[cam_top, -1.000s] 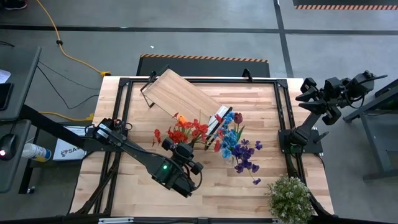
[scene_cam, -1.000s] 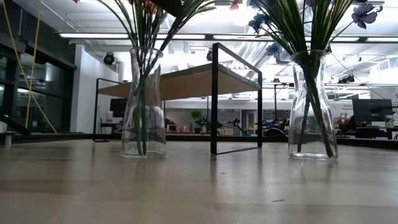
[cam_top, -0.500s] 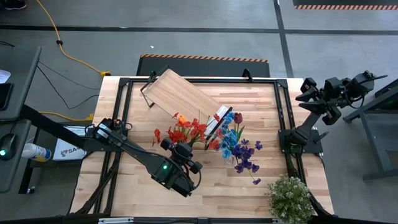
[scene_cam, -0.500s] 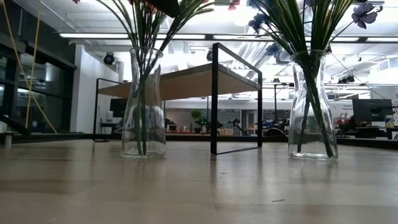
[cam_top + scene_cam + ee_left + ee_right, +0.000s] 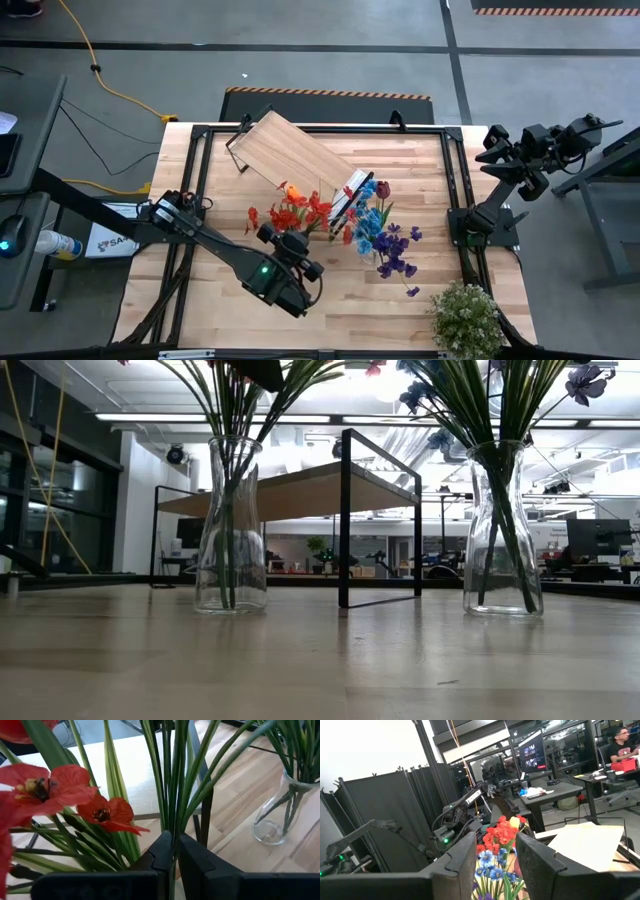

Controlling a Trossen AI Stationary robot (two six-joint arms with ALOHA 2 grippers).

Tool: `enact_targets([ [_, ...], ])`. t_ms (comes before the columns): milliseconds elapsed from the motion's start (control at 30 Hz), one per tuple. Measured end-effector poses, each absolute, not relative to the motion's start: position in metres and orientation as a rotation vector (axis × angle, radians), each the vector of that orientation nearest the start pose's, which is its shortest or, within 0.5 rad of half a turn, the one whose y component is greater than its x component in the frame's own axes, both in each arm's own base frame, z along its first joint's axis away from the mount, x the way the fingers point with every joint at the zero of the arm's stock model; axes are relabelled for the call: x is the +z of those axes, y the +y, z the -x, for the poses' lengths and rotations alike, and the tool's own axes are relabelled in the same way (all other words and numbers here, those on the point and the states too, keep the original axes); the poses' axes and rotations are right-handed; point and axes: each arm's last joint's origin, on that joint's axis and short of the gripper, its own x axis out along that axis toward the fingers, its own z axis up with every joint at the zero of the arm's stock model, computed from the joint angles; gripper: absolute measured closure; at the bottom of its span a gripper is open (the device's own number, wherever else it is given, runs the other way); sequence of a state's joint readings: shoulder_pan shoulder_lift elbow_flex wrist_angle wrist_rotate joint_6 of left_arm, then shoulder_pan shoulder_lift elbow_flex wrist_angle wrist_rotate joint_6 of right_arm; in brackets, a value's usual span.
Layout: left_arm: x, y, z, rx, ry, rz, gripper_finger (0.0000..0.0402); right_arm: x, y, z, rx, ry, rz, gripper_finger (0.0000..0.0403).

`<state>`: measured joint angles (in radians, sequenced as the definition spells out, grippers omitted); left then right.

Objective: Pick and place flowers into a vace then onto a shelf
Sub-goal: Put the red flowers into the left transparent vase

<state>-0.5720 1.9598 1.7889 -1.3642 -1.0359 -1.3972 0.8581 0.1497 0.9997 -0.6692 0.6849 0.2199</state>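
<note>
Next, my left gripper releases the red flower stems in the glass vase with the red and orange flowers (image 5: 306,220).
Two clear glass vases stand on the table. One (image 5: 230,525) holds red and orange flowers (image 5: 298,208). The other (image 5: 503,530) holds blue and purple flowers (image 5: 385,235) and also shows in the left wrist view (image 5: 277,815). The shelf (image 5: 295,155) stands just behind them, a light board on black frame ends. My left gripper (image 5: 303,232) is above the red-flower vase, among the stems, shut on them. Its dark tip (image 5: 258,370) shows over the vase mouth. My right gripper (image 5: 495,865) is open, raised beyond the table's right edge. My left gripper pinches thin green stems (image 5: 173,851) of the red flowers between its two fingers (image 5: 161,855), above the vase mouth. It comes slanting down from the table's near-left side, with the fingers across the stems. The stems stand upright, their lower ends in the vase on the table.
A bushy pale green-white plant (image 5: 465,318) stands at the near right corner. Black frame rails (image 5: 455,190) run along the table's sides. Open tabletop (image 5: 360,310) lies near the vases. A person (image 5: 622,740) sits at a desk far behind.
In the low view, my left gripper's dark tip has come a little farther down above the red-flower vase. The vases and the shelf have stayed put.
</note>
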Motion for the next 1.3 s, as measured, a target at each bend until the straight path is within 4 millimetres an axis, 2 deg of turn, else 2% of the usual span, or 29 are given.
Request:
enact_targets([
  [1300,0.2813,-0.1868,-0.3334,0.889,0.572,0.302,0.0339,0.3828,-0.0390,0.0095,0.187,-0.110,-0.351,0.0272],
])
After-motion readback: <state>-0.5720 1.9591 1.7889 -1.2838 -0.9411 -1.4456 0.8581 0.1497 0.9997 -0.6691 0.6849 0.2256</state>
